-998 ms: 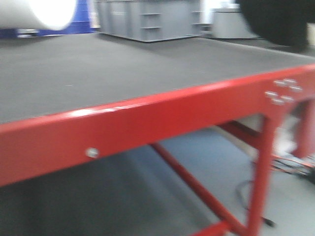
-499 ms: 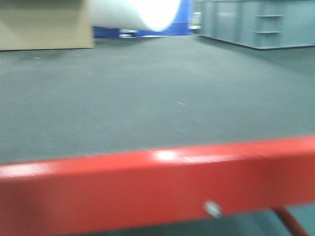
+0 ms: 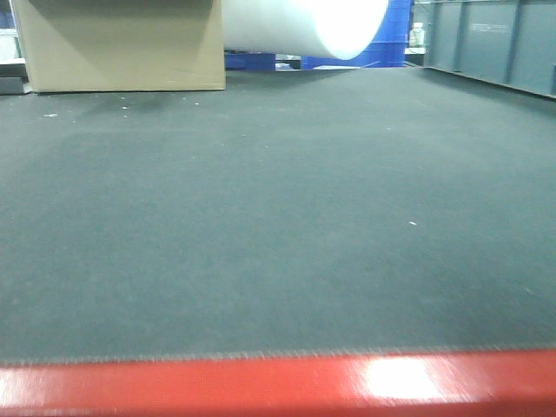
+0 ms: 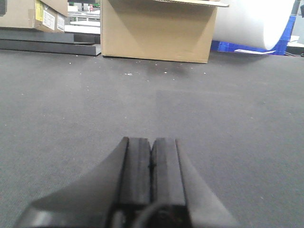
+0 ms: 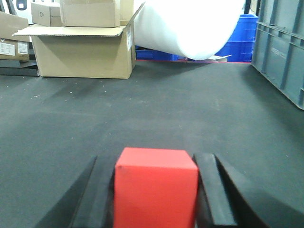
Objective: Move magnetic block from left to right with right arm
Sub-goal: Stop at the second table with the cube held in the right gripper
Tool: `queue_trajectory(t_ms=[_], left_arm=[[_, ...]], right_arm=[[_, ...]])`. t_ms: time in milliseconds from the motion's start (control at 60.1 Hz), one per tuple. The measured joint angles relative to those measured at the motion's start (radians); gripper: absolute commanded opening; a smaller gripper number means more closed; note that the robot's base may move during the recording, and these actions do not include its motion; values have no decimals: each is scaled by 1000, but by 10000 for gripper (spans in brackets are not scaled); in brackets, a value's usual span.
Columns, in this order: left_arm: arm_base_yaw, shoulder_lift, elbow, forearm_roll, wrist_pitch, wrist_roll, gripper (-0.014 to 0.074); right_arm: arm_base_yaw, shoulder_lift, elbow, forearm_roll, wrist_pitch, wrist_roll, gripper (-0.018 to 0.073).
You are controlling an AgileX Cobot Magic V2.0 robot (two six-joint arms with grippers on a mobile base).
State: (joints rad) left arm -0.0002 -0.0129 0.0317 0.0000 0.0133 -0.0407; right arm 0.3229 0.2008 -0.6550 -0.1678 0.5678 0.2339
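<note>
My right gripper needs to set the magnetic block down on the open middle of the dark mat (image 3: pixel 274 205), facing the white roll.
The magnetic block (image 5: pixel 156 190), a plain red cube, fills the gap between the two black fingers of my right gripper (image 5: pixel 154 159), which is shut on it well above the dark mat (image 5: pixel 156 114). In the left wrist view my left gripper (image 4: pixel 151 140) is shut, its pads pressed together with nothing between them, low over the same mat. The front view shows only the table top; no gripper and no block appear there.
A cardboard box (image 3: pixel 122 43) stands at the mat's far left. A big white roll (image 3: pixel 304 26) hangs over the far edge, with blue crates (image 5: pixel 242 38) behind it. A grey crate (image 5: pixel 280 47) lines the right side. The table's red front rail (image 3: pixel 261 387) runs along the near edge.
The front view has swung from an oblique look at the table's red rail and leg to a square look across the mat; the box has come into view.
</note>
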Motion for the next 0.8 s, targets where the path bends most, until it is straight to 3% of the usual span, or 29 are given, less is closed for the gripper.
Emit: queue_trajectory(t_ms=[399,798], left_arm=[[-51,0,0,0,0,0,-116],[60,0,0,0,0,0,-116]], right_arm=[[0,0,0,0,0,0,98],[0,0,0,0,0,0,97]])
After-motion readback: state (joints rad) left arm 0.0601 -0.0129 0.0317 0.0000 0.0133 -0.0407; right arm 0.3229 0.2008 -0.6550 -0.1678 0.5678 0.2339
